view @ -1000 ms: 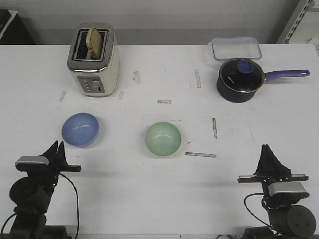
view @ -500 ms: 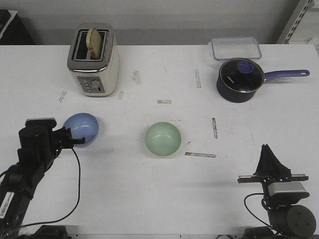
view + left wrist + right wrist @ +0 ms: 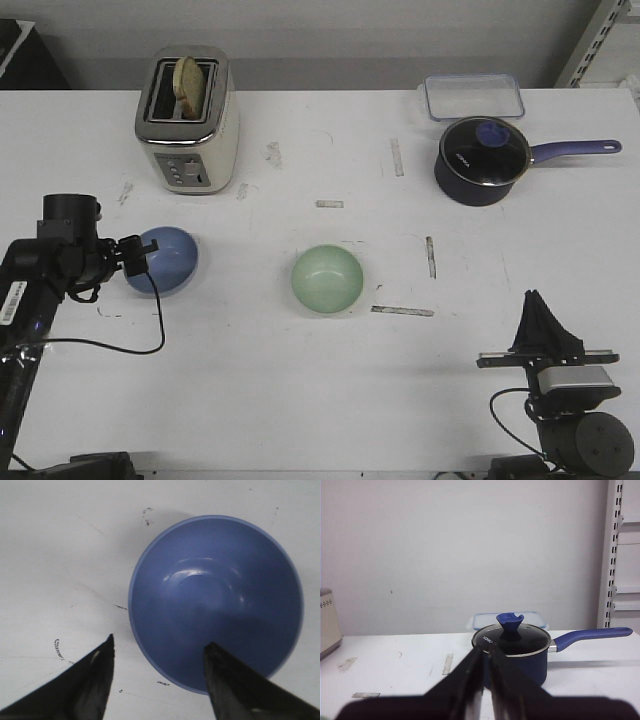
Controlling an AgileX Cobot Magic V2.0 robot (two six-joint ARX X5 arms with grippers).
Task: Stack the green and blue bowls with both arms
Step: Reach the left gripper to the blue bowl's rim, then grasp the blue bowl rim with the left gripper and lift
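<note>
The rim (image 3: 132, 278) (image 3: 154, 666) of the blue bowl, on the side farthest from the green bowl, should be gripped next by my left gripper.
The blue bowl (image 3: 168, 260) sits at the table's left, the green bowl (image 3: 327, 279) near the middle; both stand upright and apart. My left gripper (image 3: 138, 256) hangs open over the blue bowl's left rim. In the left wrist view the blue bowl (image 3: 215, 595) takes up the middle and right of the frame and the left gripper (image 3: 159, 644) straddles its rim, one finger over the inside and the other over bare table, not touching it. My right gripper (image 3: 541, 318) rests shut and empty at the front right, far from both bowls; the right wrist view shows that right gripper (image 3: 487, 649) with its fingers pressed together.
A toaster (image 3: 187, 120) with bread stands at the back left. A dark saucepan (image 3: 482, 160) with glass lid and purple handle is at the back right, a clear container (image 3: 473, 97) behind it. Tape marks (image 3: 402, 310) dot the table (image 3: 300, 400).
My left arm has swung down from the front left edge and reached forward until its open gripper sits over the blue bowl's rim. The right arm and both bowls have not moved.
</note>
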